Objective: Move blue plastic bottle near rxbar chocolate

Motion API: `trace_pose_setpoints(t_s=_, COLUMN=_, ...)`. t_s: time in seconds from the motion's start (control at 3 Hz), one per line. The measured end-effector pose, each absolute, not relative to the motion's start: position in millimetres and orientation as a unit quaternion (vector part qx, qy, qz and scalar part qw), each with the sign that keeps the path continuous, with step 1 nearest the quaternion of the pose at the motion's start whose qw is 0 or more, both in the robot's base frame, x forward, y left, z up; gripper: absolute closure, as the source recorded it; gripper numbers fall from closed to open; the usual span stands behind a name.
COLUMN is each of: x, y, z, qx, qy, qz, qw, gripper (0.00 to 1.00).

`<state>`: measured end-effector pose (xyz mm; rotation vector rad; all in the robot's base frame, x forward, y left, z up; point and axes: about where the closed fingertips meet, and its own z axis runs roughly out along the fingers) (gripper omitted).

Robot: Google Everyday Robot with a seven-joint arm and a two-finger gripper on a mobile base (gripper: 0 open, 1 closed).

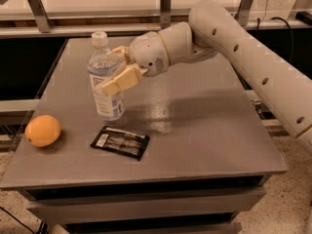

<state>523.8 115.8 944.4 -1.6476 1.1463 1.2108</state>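
Observation:
Next, I let go of the plastic bottle on the grey table (125, 113) just behind the middle of the rxbar chocolate.
The plastic bottle (105, 79) is held upright just above the grey table (204, 130), clear with a white cap and a white label. My gripper (116, 69) reaches in from the right and its tan fingers (118, 82) sit on either side of the bottle at mid height, shut on it. The rxbar chocolate (120, 142), a flat black wrapper with a white barcode patch at its left end, lies on the table just in front of and slightly right of the bottle's base.
A round orange fruit (43, 130) lies near the table's left front edge. My white arm (253, 57) stretches across the right half of the table. A metal rail (161, 26) runs behind the table.

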Motion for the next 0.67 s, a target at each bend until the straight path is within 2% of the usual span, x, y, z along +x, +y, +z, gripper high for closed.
trace_pose_setpoints(t_s=0.67, x=521.3, y=108.5, z=939.3, qx=-0.637, qy=0.450, qz=0.500, qw=0.376, gripper=1.00)
